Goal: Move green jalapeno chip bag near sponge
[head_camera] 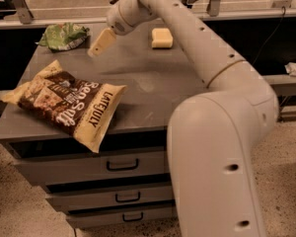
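I need to next move my gripper to the green jalapeno chip bag's end (84,31) facing the sponge and close it there.
The green jalapeno chip bag (64,36) lies crumpled at the far left corner of the grey cabinet top (153,88). The pale yellow sponge (162,37) lies at the far middle-right of the top. My gripper (99,44) hangs over the far part of the top, between the two, a short way right of the green bag and not touching it. It holds nothing that I can see. The white arm reaches in from the lower right across the cabinet.
A large brown-and-cream Late July chip bag (69,102) lies at the front left, overhanging the front edge. The cabinet has drawers (121,166) below. A metal rail (49,21) runs behind the cabinet. The arm's bulky base (217,167) stands at the front right.
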{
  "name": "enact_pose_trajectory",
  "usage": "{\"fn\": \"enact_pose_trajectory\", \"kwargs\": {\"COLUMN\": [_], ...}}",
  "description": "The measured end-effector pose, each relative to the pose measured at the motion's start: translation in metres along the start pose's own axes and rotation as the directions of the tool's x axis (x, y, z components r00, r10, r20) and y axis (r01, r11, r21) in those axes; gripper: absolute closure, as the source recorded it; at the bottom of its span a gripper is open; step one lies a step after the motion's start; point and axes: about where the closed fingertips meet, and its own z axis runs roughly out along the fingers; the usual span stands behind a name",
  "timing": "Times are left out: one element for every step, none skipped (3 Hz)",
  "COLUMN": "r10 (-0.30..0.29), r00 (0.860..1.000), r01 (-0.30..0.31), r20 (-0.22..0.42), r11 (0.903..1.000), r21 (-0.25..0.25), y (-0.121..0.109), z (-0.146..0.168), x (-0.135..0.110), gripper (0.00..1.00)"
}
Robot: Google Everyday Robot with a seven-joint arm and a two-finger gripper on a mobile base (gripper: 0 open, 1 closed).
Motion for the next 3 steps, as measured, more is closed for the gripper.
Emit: {"fn": "enact_pose_trajectory", "kwargs": {"r10": [0.107, 0.207, 0.279], "r00": [0.991, 0.967, 0.94], "r01": [-0.107, -0.209, -0.281], "r20": [0.075, 0.146, 0.195], "r11": [0.9942, 0.978, 0.9595], "r21": [0.003, -0.005, -0.015], "y": [-0.008, -0.015, -0.021], "z": [0.033, 0.058, 0.08], "x": [-0.015, -0.03, -0.042], "gripper": [0.0, 0.0, 0.0]}}
